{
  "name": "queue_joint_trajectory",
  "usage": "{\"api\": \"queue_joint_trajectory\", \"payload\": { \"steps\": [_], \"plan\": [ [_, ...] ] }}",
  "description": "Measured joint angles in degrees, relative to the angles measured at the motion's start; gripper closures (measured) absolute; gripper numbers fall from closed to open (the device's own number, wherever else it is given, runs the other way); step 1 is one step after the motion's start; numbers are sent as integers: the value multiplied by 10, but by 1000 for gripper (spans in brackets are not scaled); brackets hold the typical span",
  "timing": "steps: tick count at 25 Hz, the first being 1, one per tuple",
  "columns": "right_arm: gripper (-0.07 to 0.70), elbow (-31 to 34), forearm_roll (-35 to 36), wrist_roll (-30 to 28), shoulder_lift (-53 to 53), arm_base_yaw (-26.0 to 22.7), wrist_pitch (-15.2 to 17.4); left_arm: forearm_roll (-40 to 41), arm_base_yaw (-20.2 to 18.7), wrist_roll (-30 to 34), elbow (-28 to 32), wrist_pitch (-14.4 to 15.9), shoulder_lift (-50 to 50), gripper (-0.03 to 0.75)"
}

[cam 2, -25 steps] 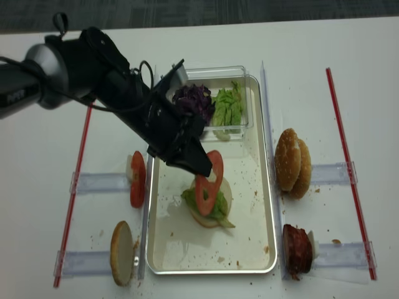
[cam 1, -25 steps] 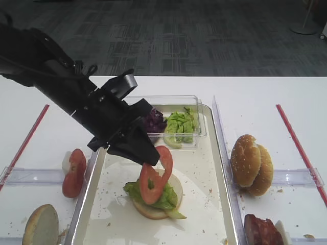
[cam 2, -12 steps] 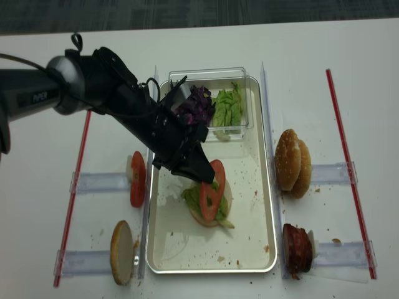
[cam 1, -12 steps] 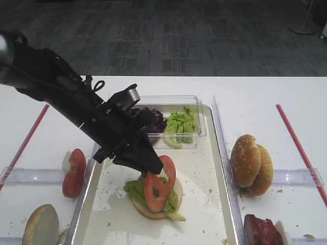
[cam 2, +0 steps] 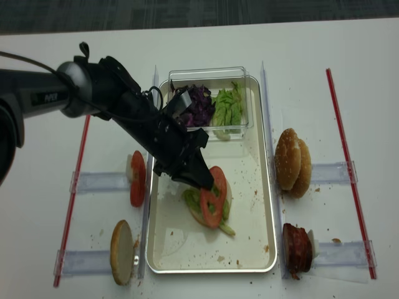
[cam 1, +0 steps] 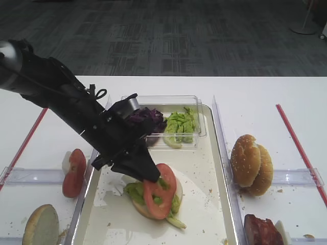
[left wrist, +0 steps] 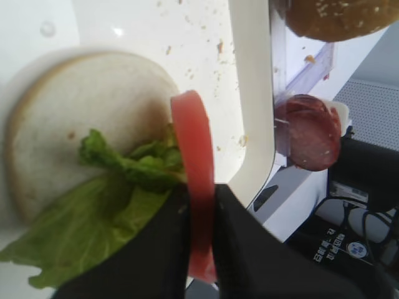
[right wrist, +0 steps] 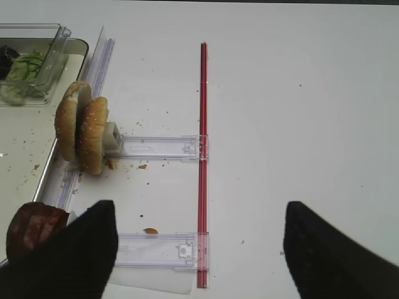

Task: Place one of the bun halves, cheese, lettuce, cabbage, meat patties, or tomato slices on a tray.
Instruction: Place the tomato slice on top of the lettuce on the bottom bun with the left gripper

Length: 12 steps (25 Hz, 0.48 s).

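The tomato slice, now tilted low over the bun half, will go down flat from my left gripper onto the green lettuce covering the pale bun half (cam 2: 207, 201) (left wrist: 121, 180).
My left gripper (cam 1: 152, 177) is shut on a round red tomato slice (cam 1: 160, 192), pinched on edge between the black fingers (left wrist: 240, 243). The slice (left wrist: 194, 180) hangs tilted, low over a pale bun half (left wrist: 75, 106) topped with crinkly green lettuce (left wrist: 93, 224), near the middle of the cream tray (cam 1: 204, 204). From overhead, the slice (cam 2: 214, 197) overlaps the bun and leaf. My right gripper (right wrist: 199, 215) stands open over the white table right of the tray, with nothing between its fingers. It is outside both exterior views.
A clear box (cam 1: 196, 109) at the tray's far end holds purple cabbage (cam 1: 145, 116) and lettuce (cam 1: 179, 125). Right of the tray stand two bun halves (cam 1: 250, 164) and a meat patty (cam 1: 263, 230). Left are tomato slices (cam 1: 74, 171) and a bun half (cam 1: 41, 224). Red strips (right wrist: 202, 156) border both sides.
My left gripper has come down and toward the front with the tomato slice, from above the bun to just over the lettuce. The grip stays shut.
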Motion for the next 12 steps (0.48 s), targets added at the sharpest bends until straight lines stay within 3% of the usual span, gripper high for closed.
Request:
{"api": "queue_joint_trajectory", "payload": {
  "steps": [5,12],
  "plan": [
    [61,0,0,1,0,0,0,51,0,-19,0,-1,0,654],
    [61,0,0,1,0,0,0,56,0,-21,0,-1,0,654]
  ]
}}
